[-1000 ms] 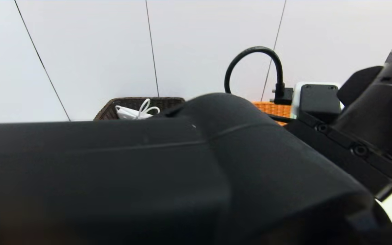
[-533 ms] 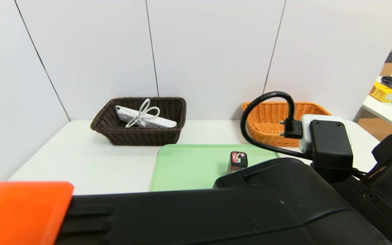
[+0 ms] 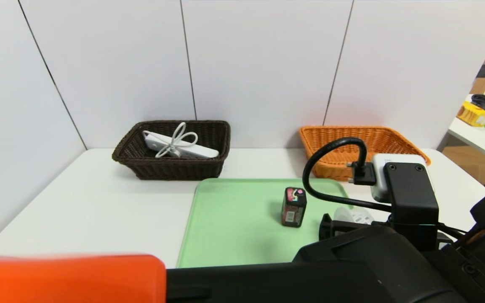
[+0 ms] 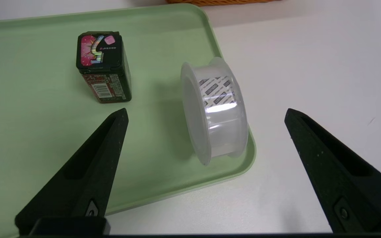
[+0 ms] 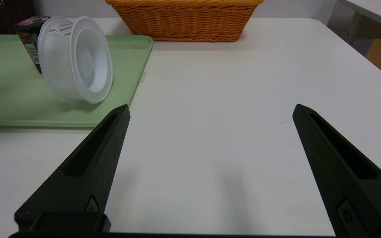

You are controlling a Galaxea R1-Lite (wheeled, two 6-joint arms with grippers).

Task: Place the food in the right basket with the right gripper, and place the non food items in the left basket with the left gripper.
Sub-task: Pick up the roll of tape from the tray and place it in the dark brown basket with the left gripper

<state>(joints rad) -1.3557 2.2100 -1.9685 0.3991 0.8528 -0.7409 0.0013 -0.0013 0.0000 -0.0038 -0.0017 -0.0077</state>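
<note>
I should move my left gripper to the translucent roll of tape next and close it across both its round sides (image 3: 349,219) (image 4: 219,133), toward the end nearest me.
The food, a dark carton (image 3: 294,206) (image 4: 103,66), stands upright on a green tray (image 3: 234,219). Beside it a translucent roll of tape stands on its edge at the tray's near right corner. My left gripper (image 4: 206,110) hangs open just short of the roll of tape, one finger on each side, touching nothing. My right gripper (image 5: 211,106) is open and empty over bare table to the right of the tray. The white power strip (image 3: 181,145) lies in the dark brown left basket (image 3: 171,168). The orange right basket (image 3: 394,134) (image 5: 184,19) holds nothing that I can see.
My left forearm and its orange shell (image 3: 70,277) cross the bottom of the head view, and its wrist camera box (image 3: 406,189) hides most of the roll of tape there. White wall panels stand right behind both baskets. A side table (image 3: 482,134) with clutter is at the far right.
My left arm has dropped from in front of the head camera, uncovering the tray, the carton and both baskets. Its wrist has sunk toward the tray's right corner. Both grippers stayed open.
</note>
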